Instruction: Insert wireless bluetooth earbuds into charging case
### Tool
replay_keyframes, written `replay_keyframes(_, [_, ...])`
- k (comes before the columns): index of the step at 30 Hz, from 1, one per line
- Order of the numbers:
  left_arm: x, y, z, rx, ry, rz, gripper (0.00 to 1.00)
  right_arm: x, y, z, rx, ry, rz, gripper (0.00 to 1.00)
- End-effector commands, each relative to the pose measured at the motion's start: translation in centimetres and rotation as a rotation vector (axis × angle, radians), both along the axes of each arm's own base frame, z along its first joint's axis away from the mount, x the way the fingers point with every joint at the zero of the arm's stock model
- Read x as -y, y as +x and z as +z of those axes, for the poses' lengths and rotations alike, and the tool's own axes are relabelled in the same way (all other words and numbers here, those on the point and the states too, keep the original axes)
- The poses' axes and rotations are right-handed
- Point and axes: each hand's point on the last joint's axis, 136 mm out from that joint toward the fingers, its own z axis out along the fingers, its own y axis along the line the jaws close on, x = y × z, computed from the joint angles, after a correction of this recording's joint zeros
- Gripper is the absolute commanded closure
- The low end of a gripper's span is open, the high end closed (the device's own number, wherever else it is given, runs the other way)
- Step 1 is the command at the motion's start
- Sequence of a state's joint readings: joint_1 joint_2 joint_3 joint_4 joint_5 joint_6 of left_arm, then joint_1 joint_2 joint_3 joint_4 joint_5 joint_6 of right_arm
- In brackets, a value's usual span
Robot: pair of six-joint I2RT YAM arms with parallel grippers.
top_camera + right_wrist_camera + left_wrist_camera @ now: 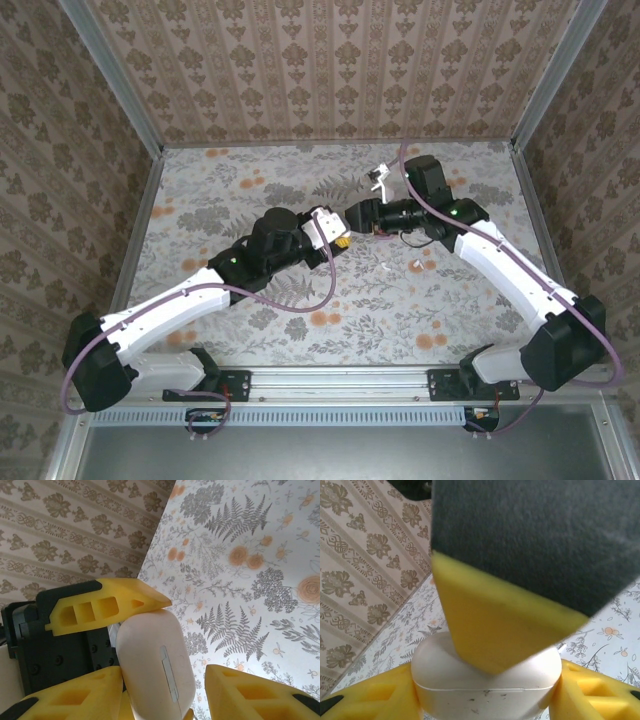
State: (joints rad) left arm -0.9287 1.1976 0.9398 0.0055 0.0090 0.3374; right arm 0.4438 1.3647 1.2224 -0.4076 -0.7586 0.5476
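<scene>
I should hold the case with my right gripper while my left gripper takes its body (480,706), because my left gripper's fingers cover both ends of the case's seam.
The white charging case (480,690) is closed, its seam showing, and my left gripper (487,680) is shut on it between two yellow fingers. In the right wrist view the case (150,650) shows its hinge plate. My right gripper (165,675) straddles it, open. One of its fingers (75,695) touches the case, and the other stands apart from it. A right finger (510,630) lies across the case top. Both grippers meet mid-table (340,238) (358,213). Two tiny white specks (415,263) (384,266) on the table may be the earbuds.
The floral tabletop (250,190) is walled by patterned panels at the back and sides. A small white piece (378,180) lies near the right arm's elbow; I cannot tell what it is. Purple cables loop along both arms.
</scene>
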Motion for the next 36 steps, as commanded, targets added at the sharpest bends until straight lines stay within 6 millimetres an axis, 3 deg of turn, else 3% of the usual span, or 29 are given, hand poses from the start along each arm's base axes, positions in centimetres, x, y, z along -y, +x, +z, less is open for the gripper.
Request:
replay_keyframes(1, [0.7,-0.2,2.3,0.017,-0.053,-0.024,0.48,-0.9,-0.8,0.6,-0.002,0.015,0.068,0.51])
replay_keyframes(14, [1.1,-0.3,2.6,-0.016,-0.059,-0.028,0.46,-0.8,-0.3,-1.3,0.023,-0.093,0.047,0.58])
replay_keyframes(24, [1.1,-0.4,2.6,-0.027,-0.052,-0.031,0.45,-0.7,0.2,-1.0,0.076,-0.102,0.022,0.75])
replay_keyframes(25, [1.1,-0.5,2.5,-0.028,-0.048,-0.031,0.44,-0.5,-0.1,0.2,0.109,-0.085,0.019,0.75])
replay_keyframes(36, [0.2,-2.6,1.5,-0.107,0.003,-0.149,0.22,0.1,0.0,1.0,0.18,-0.051,0.044,0.77])
